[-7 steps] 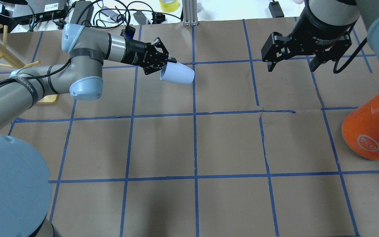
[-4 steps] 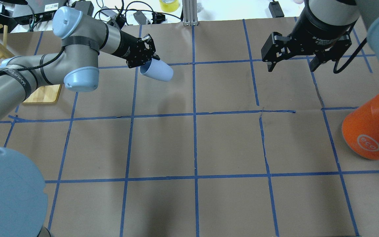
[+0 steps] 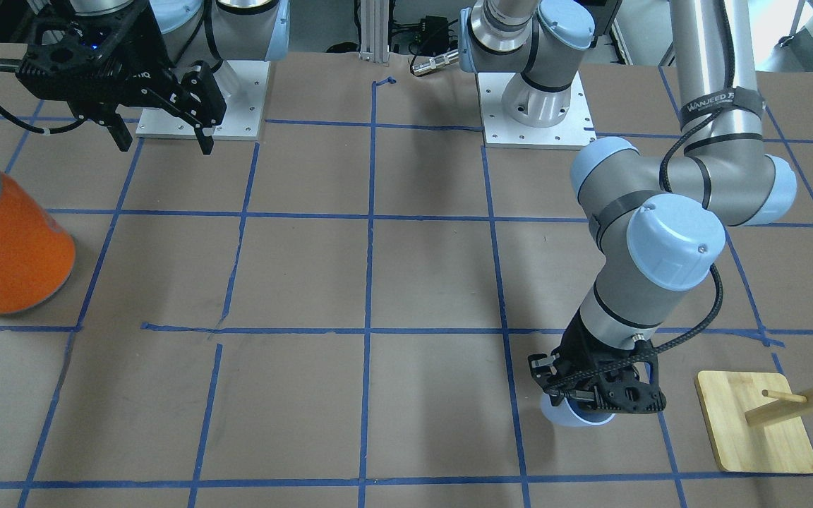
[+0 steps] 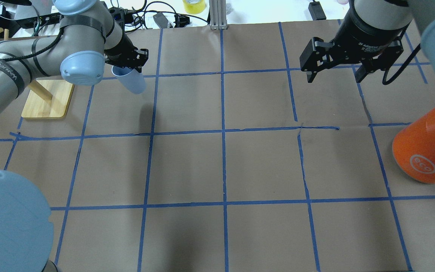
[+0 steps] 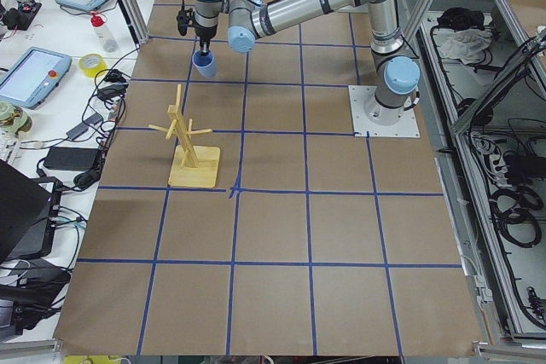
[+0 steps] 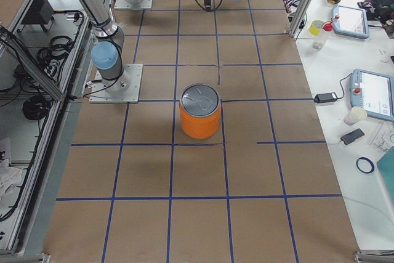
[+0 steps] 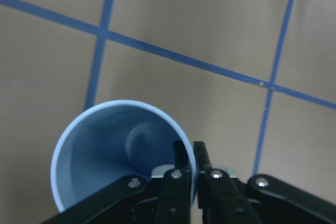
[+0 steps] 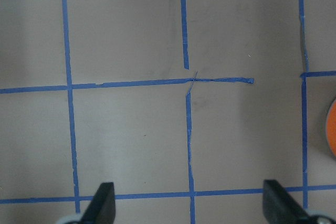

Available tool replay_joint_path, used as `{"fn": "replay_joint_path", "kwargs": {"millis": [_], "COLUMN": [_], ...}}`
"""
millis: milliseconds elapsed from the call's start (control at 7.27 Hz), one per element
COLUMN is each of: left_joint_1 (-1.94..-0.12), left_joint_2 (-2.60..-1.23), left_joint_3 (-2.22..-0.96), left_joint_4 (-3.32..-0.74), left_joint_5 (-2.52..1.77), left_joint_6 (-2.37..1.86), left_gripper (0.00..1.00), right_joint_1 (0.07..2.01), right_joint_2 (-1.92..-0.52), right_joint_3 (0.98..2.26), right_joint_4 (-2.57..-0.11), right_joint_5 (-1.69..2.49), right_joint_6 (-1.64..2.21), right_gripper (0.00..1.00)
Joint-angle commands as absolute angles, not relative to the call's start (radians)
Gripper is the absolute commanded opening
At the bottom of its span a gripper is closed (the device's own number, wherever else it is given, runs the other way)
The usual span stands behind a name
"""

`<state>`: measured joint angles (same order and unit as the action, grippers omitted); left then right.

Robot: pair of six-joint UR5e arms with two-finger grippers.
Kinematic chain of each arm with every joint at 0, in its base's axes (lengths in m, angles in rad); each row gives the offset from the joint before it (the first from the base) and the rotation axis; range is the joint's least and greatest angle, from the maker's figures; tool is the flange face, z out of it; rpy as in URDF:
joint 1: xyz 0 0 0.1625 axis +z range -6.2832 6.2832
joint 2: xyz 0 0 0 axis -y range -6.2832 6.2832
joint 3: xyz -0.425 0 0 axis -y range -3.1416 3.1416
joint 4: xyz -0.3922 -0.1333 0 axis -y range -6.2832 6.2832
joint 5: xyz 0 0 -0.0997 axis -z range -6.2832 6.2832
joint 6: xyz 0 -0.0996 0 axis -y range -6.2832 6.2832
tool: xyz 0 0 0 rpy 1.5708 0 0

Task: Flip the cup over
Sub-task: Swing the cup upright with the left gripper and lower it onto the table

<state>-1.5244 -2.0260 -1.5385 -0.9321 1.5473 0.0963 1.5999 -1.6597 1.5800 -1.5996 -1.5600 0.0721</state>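
Observation:
My left gripper should release the pale blue cup inside the taped square (image 3: 594,416) next to the wooden peg rack.
My left gripper (image 4: 127,63) is shut on the rim of the pale blue cup (image 4: 131,81), one finger inside and one outside. The cup hangs under the gripper above the far left of the table, mouth up and slightly tilted. The left wrist view looks down into the cup's blue inside (image 7: 107,153), with the fingertips (image 7: 185,162) pinching the rim. In the front-facing view the cup (image 3: 574,418) peeks out below the left gripper (image 3: 593,396). My right gripper (image 4: 334,75) is open and empty above the far right of the table, also shown in the front-facing view (image 3: 164,141).
A large orange can (image 4: 425,151) with a silver top stands on the right half of the table, well in from the edge, also in the front-facing view (image 3: 8,247). A wooden peg rack on a square base (image 4: 45,100) stands just left of the cup. Cables and devices lie beyond the far edge.
My left arm has swung to the left with the cup. The cup has turned from lying sideways to hanging mouth up. The right arm has not moved.

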Motion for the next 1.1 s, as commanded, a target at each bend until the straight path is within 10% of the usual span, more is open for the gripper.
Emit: {"fn": "replay_joint_path", "kwargs": {"millis": [0, 826, 963], "left_joint_1": [-1.519, -1.505, -1.505], "left_joint_2": [-2.052, -2.048, -2.045], "left_joint_3": [-1.539, -1.692, -1.689], "left_joint_4": [-0.930, -0.683, -0.680], "left_joint_5": [1.646, 1.641, 1.637], "left_joint_6": [0.236, 0.270, 0.273], "left_gripper": [0.00, 0.00, 0.47], "right_joint_1": [1.600, 1.600, 1.600], "right_joint_2": [-1.660, -1.658, -1.658], "right_joint_3": [1.580, 1.580, 1.580], "right_joint_4": [-1.598, -1.600, -1.600], "right_joint_5": [-1.560, -1.560, -1.560], "right_joint_6": [0.072, 0.072, 0.072], "right_gripper": [1.00, 1.00, 1.00]}}
